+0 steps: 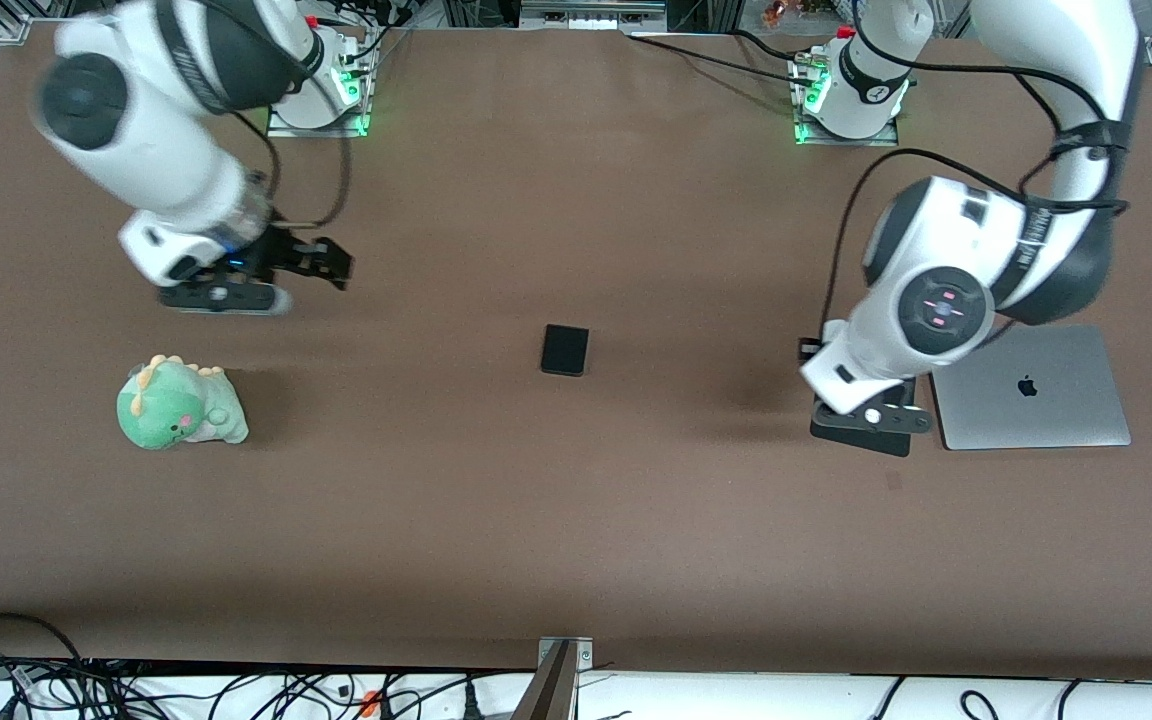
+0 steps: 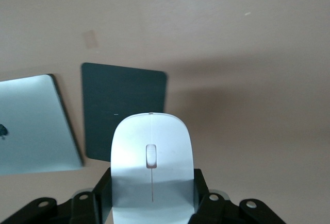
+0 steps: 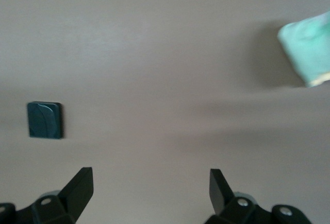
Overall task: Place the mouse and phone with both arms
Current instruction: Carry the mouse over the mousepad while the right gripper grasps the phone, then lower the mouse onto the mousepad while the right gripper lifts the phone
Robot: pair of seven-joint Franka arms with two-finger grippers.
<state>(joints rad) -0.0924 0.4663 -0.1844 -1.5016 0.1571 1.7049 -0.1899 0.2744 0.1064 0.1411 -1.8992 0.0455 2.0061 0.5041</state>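
Note:
My left gripper is going to put the white mouse down on the middle of the black mouse pad [image 1: 868,382] [image 2: 119,116]. The mouse is now still high above the table.
My left gripper [image 2: 152,185] is shut on the white mouse [image 2: 152,152] and holds it high above the black mouse pad [image 2: 124,108], at the pad's edge. In the front view the left hand [image 1: 858,398] hides the mouse and covers most of the pad [image 1: 886,438]. The black phone [image 1: 565,350] lies flat near the middle of the table and also shows in the right wrist view [image 3: 45,120]. My right gripper [image 1: 334,264] is open and empty, in the air over bare table toward the right arm's end; its fingers [image 3: 82,185] stand wide apart.
A closed silver laptop [image 1: 1031,388] lies beside the mouse pad at the left arm's end and also shows in the left wrist view [image 2: 33,126]. A green plush dinosaur [image 1: 179,403] sits at the right arm's end, nearer the front camera than the right gripper.

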